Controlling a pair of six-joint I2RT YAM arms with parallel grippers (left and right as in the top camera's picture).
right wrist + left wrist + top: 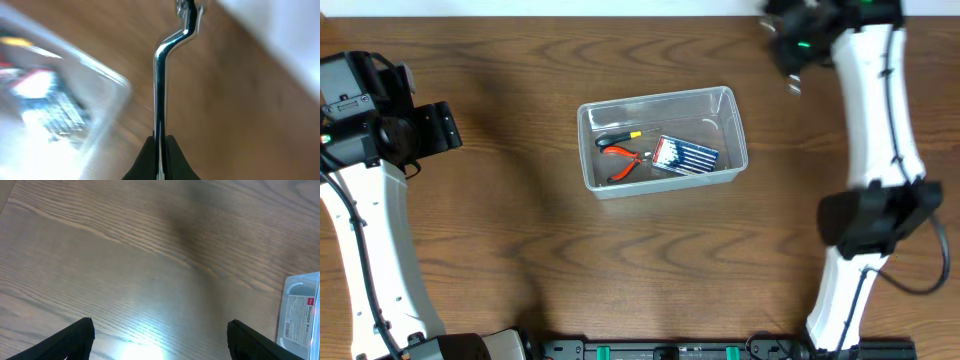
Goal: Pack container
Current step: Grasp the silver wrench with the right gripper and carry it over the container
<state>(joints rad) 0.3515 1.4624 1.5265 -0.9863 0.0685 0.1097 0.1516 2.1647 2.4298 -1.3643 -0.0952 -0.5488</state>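
Note:
My right gripper will lay the thin chrome metal tool lengthwise on the blue-and-white striped packet (678,159) (46,103) in the container.
The clear plastic container (732,172) sits mid-table. Inside lie red-handled pliers (623,164), a small screwdriver with a yellow tip (618,138) and a blue-and-white striped packet (685,155). My right gripper (159,145) is shut on a thin bent metal tool (159,75) and holds it above the table at the far right (793,82), beyond the container's right end. The container's corner shows blurred in the right wrist view (107,80). My left gripper (160,340) is open and empty over bare wood at the far left, with the container's labelled end (300,312) at the right edge of its view.
The wooden table (520,250) runs to a white wall edge at the back (620,8). The arm bases stand at the front left (380,300) and front right (850,290).

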